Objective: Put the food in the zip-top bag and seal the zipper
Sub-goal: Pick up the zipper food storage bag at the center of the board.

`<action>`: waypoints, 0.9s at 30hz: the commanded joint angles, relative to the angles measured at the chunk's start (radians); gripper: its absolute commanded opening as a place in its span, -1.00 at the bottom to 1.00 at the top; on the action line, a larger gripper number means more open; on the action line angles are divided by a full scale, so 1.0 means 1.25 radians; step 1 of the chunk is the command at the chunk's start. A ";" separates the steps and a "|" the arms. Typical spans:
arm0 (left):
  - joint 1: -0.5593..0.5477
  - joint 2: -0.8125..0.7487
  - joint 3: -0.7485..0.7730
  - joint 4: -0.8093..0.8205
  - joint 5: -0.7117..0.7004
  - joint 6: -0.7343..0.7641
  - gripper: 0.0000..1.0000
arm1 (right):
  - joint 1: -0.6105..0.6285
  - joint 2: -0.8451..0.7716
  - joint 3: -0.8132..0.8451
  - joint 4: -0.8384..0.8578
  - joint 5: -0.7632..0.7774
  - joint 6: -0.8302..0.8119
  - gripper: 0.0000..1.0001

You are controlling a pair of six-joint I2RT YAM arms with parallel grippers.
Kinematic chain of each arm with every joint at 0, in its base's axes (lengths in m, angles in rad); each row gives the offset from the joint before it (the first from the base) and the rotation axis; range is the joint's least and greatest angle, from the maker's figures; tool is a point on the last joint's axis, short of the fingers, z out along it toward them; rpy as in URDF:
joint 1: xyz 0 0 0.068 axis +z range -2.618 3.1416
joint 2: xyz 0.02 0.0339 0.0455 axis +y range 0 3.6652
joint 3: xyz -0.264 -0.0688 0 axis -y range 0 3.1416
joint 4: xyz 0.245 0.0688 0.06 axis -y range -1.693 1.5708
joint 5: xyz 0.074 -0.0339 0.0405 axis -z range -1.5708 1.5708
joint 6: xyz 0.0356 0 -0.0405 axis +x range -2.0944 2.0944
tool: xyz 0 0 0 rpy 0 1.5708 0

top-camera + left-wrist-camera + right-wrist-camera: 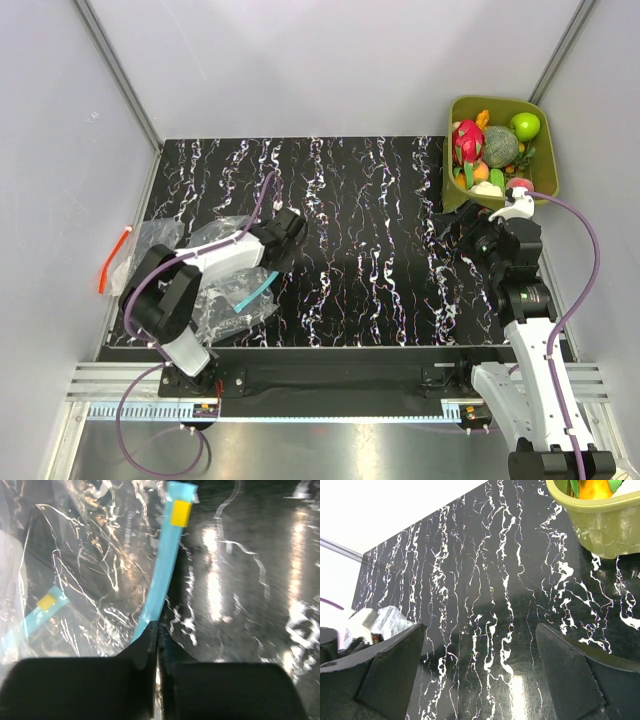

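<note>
The blue-green zipper is at a slant beside the closed fingers of my left gripper, so next I open them and pinch the zipper squarely [158, 587] before I lift the bag.
The clear zip-top bag [225, 290] lies crumpled at the left of the black marbled table [370, 250]. Its blue-green zipper [255, 292] runs along the mouth. In the left wrist view my left gripper [158, 627] is shut on the zipper strip [165, 565], which runs away from the jaws to a yellow tag [180, 512]. In the top view the left gripper [272, 266] sits over the bag. The food [495, 150], several toy fruits and vegetables, lies in the tub at the back right. My right gripper [455, 225] is open and empty [480, 675], just in front of the tub.
The olive-green tub [550, 175] stands at the table's back right corner and shows in the right wrist view [600, 525]. A second clear bag with an orange-red strip [112, 260] lies at the left edge. Grey walls enclose the table.
</note>
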 commanded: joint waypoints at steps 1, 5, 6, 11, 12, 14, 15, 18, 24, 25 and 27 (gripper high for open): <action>-0.006 -0.079 0.037 -0.013 0.033 -0.016 -0.61 | -0.002 0.000 0.006 0.037 -0.023 0.002 0.99; -0.005 -0.107 0.016 -0.030 -0.017 -0.026 0.48 | -0.002 0.005 0.001 0.048 -0.035 0.007 0.99; -0.006 -0.107 0.008 -0.026 -0.013 -0.026 0.56 | -0.001 0.006 0.001 0.055 -0.039 0.008 1.00; -0.006 -0.069 0.001 -0.036 -0.038 -0.022 0.89 | -0.001 0.022 0.007 0.059 -0.055 0.014 0.99; -0.006 -0.059 0.004 -0.037 -0.049 -0.016 0.89 | -0.001 0.024 0.007 0.061 -0.059 0.013 0.99; -0.006 -0.025 0.013 -0.047 -0.064 -0.015 0.90 | -0.001 0.024 0.012 0.059 -0.059 0.014 0.99; -0.007 -0.017 0.017 -0.049 -0.080 -0.014 0.90 | -0.002 0.026 0.012 0.058 -0.060 0.013 0.99; -0.001 0.010 0.019 -0.047 -0.107 -0.011 0.89 | -0.002 0.022 0.015 0.055 -0.060 0.012 0.99; 0.048 0.047 0.013 -0.020 -0.038 0.000 0.05 | -0.001 0.008 0.009 0.047 -0.056 0.009 0.99; 0.050 0.047 0.008 -0.010 -0.029 0.001 -0.09 | -0.001 0.006 0.005 0.048 -0.055 0.009 0.99; 0.050 0.041 0.005 -0.001 0.006 0.002 -0.55 | -0.002 0.006 0.001 0.052 -0.060 0.008 0.99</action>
